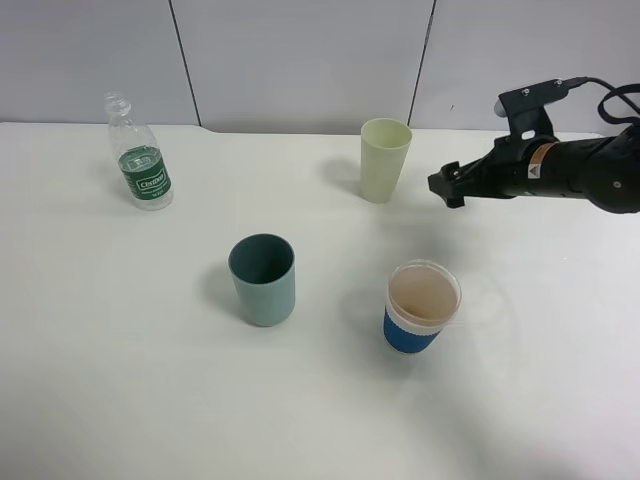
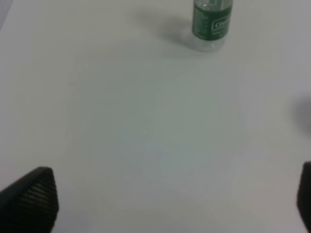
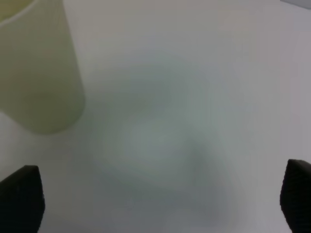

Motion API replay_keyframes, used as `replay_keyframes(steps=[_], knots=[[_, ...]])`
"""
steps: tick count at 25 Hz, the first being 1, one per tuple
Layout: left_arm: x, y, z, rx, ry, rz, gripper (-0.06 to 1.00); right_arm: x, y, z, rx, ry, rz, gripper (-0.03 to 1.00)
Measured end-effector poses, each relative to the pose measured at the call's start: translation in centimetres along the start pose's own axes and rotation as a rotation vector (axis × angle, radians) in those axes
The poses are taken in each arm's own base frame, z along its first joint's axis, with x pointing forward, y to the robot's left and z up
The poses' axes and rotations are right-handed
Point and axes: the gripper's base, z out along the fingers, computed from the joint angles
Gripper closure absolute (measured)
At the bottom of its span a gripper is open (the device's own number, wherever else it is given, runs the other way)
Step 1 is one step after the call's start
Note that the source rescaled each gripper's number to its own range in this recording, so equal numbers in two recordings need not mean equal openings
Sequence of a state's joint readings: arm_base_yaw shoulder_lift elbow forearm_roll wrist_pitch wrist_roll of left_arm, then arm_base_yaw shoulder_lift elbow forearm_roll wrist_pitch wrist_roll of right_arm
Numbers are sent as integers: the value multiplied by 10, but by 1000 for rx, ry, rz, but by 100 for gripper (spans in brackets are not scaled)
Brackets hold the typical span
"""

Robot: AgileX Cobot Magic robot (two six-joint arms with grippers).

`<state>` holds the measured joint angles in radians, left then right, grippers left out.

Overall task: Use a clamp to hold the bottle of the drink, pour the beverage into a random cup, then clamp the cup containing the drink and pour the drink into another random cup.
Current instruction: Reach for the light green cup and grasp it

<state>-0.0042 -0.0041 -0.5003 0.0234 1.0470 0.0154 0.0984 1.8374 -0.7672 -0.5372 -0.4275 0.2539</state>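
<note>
Next, my right gripper needs to go to the lower half of the pale yellow cup (image 1: 380,177) (image 3: 46,92) at the back and close there.
A clear bottle (image 1: 140,160) with a green label stands upright at the table's back left; it also shows in the left wrist view (image 2: 211,23). A pale yellow cup (image 1: 385,158) stands at the back middle. A teal cup (image 1: 262,278) and a blue cup (image 1: 422,305) with a white rim and brownish inside stand in front. My right gripper (image 1: 447,185) hovers just right of the pale cup (image 3: 39,73), open and empty (image 3: 158,199). My left gripper (image 2: 167,204) is open and empty, well short of the bottle, and out of the exterior view.
The white table (image 1: 120,380) meets a grey panelled wall (image 1: 300,60) at the back. My right arm (image 1: 570,170) reaches in from the right edge above the table.
</note>
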Motion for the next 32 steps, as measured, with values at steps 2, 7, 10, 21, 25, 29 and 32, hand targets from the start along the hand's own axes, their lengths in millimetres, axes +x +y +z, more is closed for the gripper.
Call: replay_keyframes(steps=[2,7,10,21,25,29,32], knots=[[0,0,0,0,0,0,-6,4,3,6,-29,-10,-13,-1],[0,0,0,0,0,0,-6,11,8,17,-80,-64,-11,-1],[0,0,0,0,0,0,-6,13,10,21,-99,-102,-32,-1],[0,0,0,1,0,0,-6,25,16,40,-133,-306,-60,-1],[0,0,0,1,0,0,-6,29,16,47,-143,-352,-41,-1],[0,0,0,1,0,0,-6,26,13,60,-140,-367,-48,-1],[0,0,0,1,0,0,-6,20,12,67,-149,-386,-67,-1]])
